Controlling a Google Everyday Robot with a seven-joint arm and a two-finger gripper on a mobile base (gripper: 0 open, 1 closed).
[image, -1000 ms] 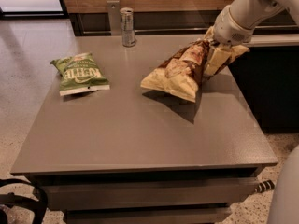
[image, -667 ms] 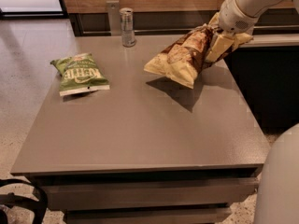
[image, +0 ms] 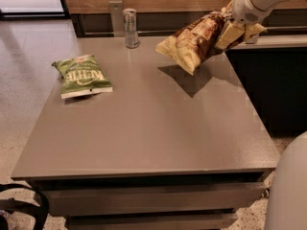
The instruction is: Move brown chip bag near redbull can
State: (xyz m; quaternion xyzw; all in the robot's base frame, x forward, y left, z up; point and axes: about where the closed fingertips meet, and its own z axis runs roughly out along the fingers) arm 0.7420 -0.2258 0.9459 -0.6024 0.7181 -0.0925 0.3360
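Observation:
I should let go of the brown chip bag with my gripper close beside the redbull can at the table's far edge [image: 175, 42].
The brown chip bag [image: 199, 40], dark brown with pale yellow ends, hangs tilted in the air above the far right part of the grey table [image: 144, 128]. My gripper [image: 233, 25] is shut on the bag's right end and holds it clear of the tabletop; its shadow falls on the table below. The redbull can [image: 130, 28], slim and silvery, stands upright at the table's far edge, left of the bag and apart from it.
A green chip bag [image: 83, 75] lies flat on the table's left side. A dark counter [image: 276, 80] stands to the right of the table, a wooden wall panel behind it. Part of my arm [image: 290, 190] shows at the lower right.
The gripper has lifted the brown chip bag off the table and carried it up and slightly away; the bag now hangs in the air. The can and green bag have not moved.

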